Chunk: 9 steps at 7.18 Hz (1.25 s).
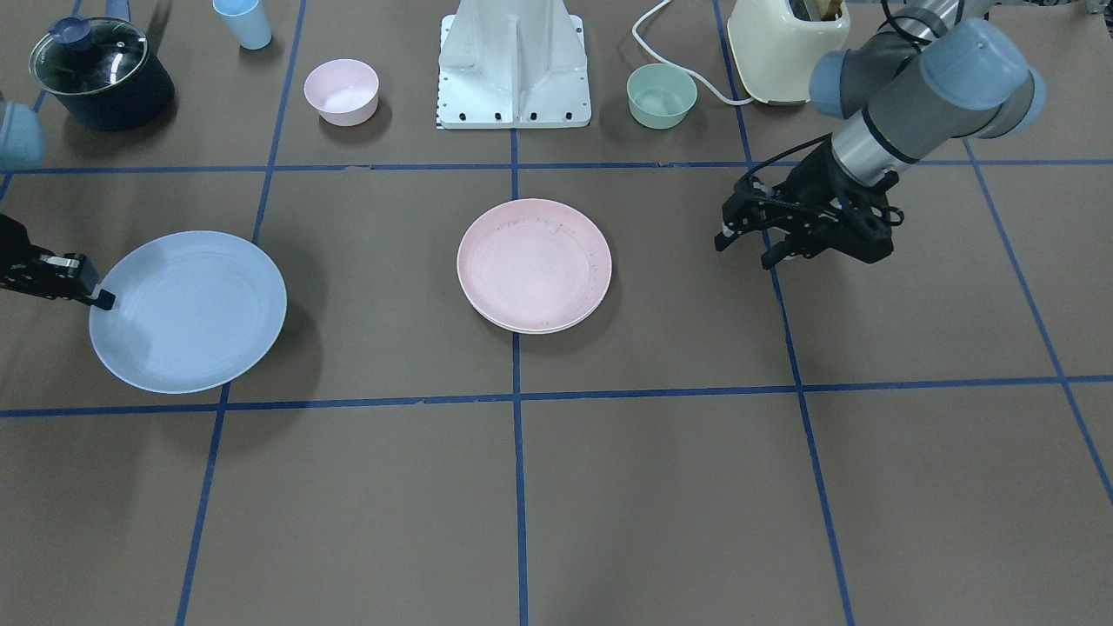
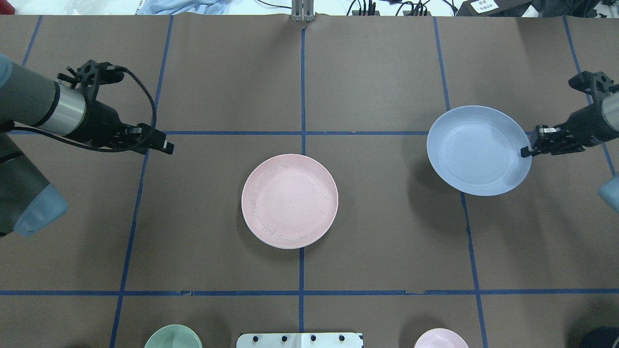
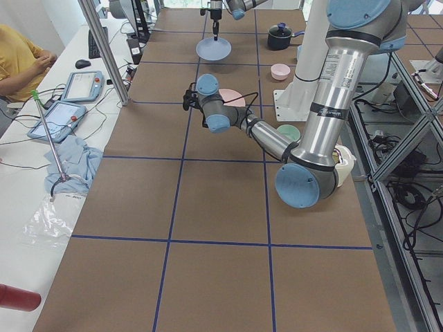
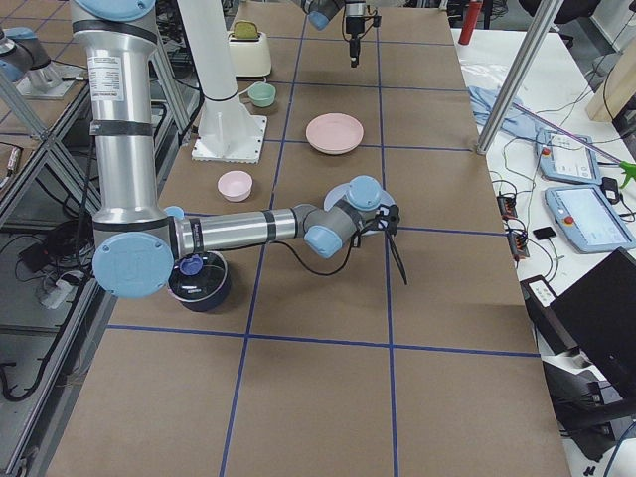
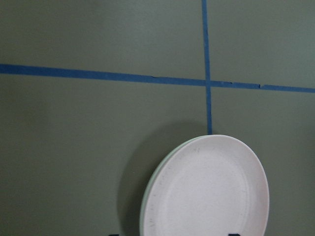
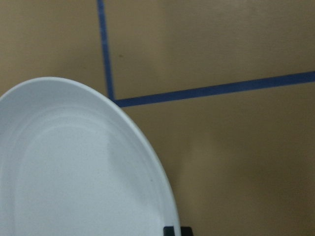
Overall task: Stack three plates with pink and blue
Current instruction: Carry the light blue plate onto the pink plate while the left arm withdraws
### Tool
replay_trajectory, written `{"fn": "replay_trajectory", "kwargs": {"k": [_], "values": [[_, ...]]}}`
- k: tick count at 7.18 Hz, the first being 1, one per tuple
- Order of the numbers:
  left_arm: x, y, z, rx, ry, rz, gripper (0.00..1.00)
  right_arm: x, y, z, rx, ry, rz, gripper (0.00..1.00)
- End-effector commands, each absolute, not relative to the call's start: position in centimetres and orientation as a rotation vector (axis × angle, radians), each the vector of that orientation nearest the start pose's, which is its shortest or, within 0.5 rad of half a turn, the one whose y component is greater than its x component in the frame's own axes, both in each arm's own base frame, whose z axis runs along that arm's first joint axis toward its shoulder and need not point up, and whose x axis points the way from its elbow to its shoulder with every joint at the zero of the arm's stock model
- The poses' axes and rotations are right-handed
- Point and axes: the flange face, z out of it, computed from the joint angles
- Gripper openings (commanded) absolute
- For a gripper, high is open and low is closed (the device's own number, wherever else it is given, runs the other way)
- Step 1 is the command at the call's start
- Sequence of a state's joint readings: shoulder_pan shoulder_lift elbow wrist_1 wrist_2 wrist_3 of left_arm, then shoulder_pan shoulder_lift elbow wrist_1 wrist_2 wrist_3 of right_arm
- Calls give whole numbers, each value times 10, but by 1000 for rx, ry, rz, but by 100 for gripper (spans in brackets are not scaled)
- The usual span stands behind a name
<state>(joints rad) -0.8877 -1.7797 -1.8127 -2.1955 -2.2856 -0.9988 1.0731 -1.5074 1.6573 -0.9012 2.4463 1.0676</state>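
Next, I release the light blue plate with my right gripper on top of the pale pink plate [image 1: 539,263] at the table's middle.
The pale pink plate [image 1: 534,263] lies at the table's middle on top of the cream plate, of which only a thin rim [image 1: 532,331] shows. Both also show in the left wrist view [image 5: 209,191]. My right gripper [image 2: 527,151] is shut on the right-hand rim of the light blue plate [image 2: 478,150] and holds it above the table, to the right of the stack. Its shadow falls on the table beneath. My left gripper [image 2: 165,145] is open and empty, hovering to the left of the stack.
Along the robot's side stand a small pink bowl [image 1: 342,91], a mint-green bowl [image 1: 662,96], a dark pot with a glass lid [image 1: 100,74], a blue cup [image 1: 243,22], a cream toaster [image 1: 787,43] and the white robot base [image 1: 515,65].
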Motion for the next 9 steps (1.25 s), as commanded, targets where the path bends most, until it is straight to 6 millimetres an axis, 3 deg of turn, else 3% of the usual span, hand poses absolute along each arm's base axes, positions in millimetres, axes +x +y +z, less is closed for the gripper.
{"fn": "replay_trajectory", "kwargs": {"k": [1, 2, 3, 4, 5, 9], "values": [[253, -470, 395, 232, 1142, 137, 78, -304, -478, 379, -93, -1203, 255, 0], [252, -470, 397, 233, 1140, 138, 78, -370, -454, 336, -107, -1220, 288, 0], [251, -472, 399, 230, 1136, 133, 78, -420, -424, 305, -119, -1239, 283, 0], [251, -472, 400, 229, 1136, 132, 78, -456, -403, 285, -147, -1227, 282, 0], [251, -473, 398, 231, 1137, 133, 78, -478, -388, 281, -131, -1201, 283, 0], [252, -473, 399, 229, 1137, 131, 78, -499, -379, 268, -113, -1198, 279, 0]]}}
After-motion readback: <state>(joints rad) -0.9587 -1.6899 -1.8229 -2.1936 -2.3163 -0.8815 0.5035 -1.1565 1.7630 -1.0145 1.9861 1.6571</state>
